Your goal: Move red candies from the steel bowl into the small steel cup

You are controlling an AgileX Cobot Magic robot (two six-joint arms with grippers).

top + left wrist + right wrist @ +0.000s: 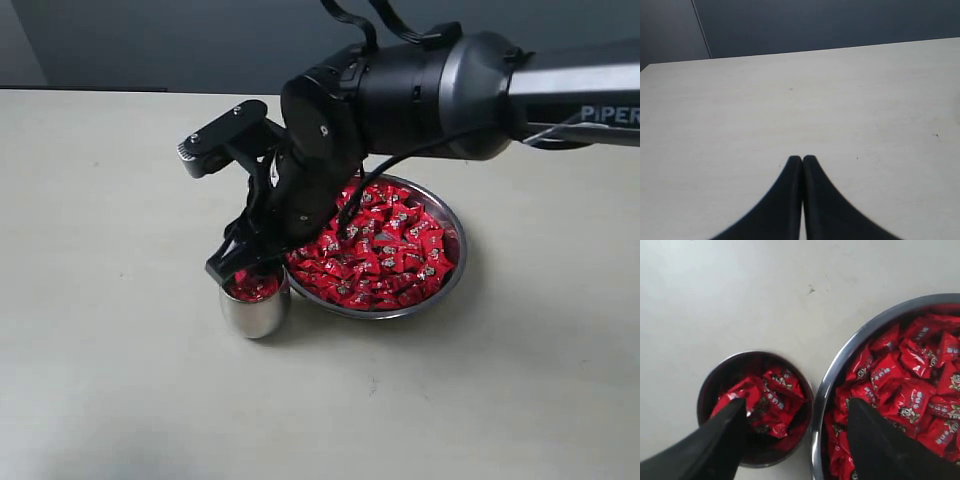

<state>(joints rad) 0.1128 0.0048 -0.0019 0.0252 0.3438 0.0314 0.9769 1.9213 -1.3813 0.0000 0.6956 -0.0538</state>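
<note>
The robot's right gripper should next close on a red candy just on the near side of the steel bowl's middle (388, 270).
The steel bowl (461, 243) (840, 365) sits right of centre, heaped with red candies (395, 250) (910, 370). The small steel cup (255, 315) (704, 392) stands against the bowl's left rim and holds several red candies (255, 288) (775, 395). My right gripper (250, 270) (796, 402) hangs open just above them. One finger (720, 440) is over the cup's mouth and the other (885, 445) is over the bowl's edge, with nothing gripped between them. My left gripper (802, 158) is shut and empty over bare table; the exterior view does not show it.
The right arm's bulky black wrist (400, 90) reaches in from the upper right above the bowl. The pale tabletop (120, 200) stretches around the cup and bowl. A dark wall runs behind the table's far edge (815, 50).
</note>
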